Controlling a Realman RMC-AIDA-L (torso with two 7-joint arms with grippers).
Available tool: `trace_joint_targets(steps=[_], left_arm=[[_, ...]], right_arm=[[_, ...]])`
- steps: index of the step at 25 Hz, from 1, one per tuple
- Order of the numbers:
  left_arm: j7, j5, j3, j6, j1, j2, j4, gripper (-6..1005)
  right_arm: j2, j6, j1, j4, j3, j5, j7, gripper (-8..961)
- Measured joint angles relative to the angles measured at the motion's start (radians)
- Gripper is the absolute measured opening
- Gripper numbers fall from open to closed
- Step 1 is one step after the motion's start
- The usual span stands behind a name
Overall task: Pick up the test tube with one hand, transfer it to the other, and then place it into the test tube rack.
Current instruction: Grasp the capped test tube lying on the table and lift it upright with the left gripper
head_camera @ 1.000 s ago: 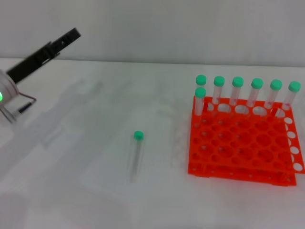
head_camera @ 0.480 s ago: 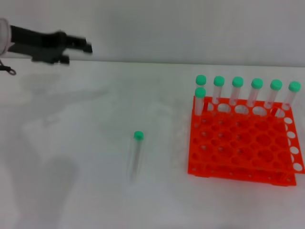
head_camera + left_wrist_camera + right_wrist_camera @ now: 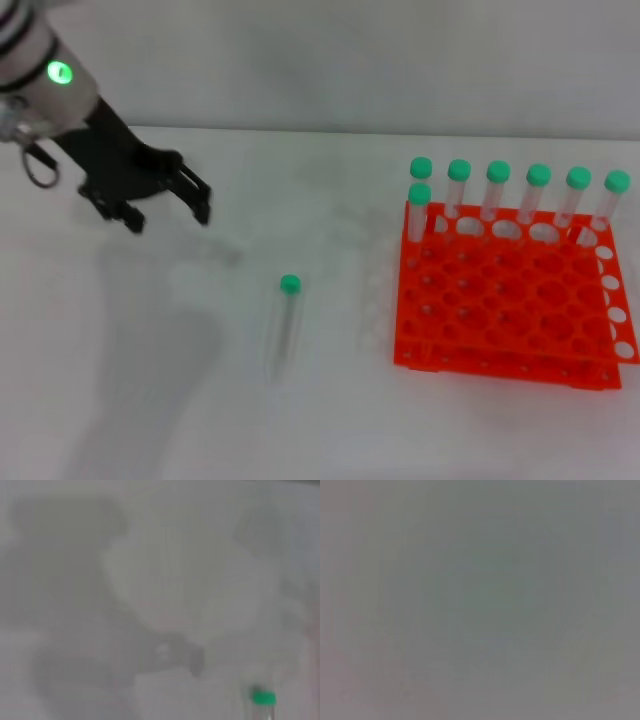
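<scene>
Next, the left gripper grips the lower half of the lying test tube's body [image 3: 282, 341], away from the green cap.
A clear test tube [image 3: 285, 325] with a green cap lies flat on the white table, left of the orange-red test tube rack [image 3: 510, 310]. Its cap also shows in the left wrist view [image 3: 263, 698]. My left gripper [image 3: 168, 208], a black claw on a silver arm with a green light, hangs open and empty above the table, up and to the left of the tube. My right gripper is out of view; the right wrist view shows only plain grey.
Several green-capped tubes [image 3: 538, 195] stand upright in the rack's back row, one more [image 3: 420, 210] in the second row at its left end. The white table [image 3: 150, 400] stretches around the lying tube; a grey wall rises behind.
My left arm has swung down from the far left toward the table's middle, and its claw now points downward, nearer the lying tube. The tube and rack have not moved.
</scene>
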Motion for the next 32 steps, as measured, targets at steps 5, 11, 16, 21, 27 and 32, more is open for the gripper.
trace_joint_targets(steps=[5,11,16,21,27,32], left_arm=[[-0.090,0.026,-0.001,-0.008,-0.022,-0.003,0.154,806],[-0.169,0.080,-0.001,-0.014,-0.026,-0.043,0.207,790],[-0.207,0.110,-0.002,-0.048,-0.027,-0.078,0.238,777],[-0.242,0.147,-0.003,-0.106,-0.025,-0.099,0.288,765],[-0.254,0.171,-0.003,-0.162,-0.012,-0.129,0.318,749],[-0.254,0.176,-0.003,-0.186,-0.004,-0.152,0.322,736]], right_arm=[[0.001,-0.003,0.002,0.000,-0.005,-0.001,0.000,855],[-0.002,-0.015,0.003,0.007,-0.006,-0.003,0.000,854],[-0.007,-0.026,0.005,0.009,-0.011,-0.003,0.000,854],[-0.009,-0.026,0.007,0.006,-0.030,-0.003,0.000,854],[-0.006,-0.026,0.013,0.006,-0.032,-0.003,0.000,854],[-0.003,-0.031,0.025,0.010,-0.032,-0.003,0.000,853]])
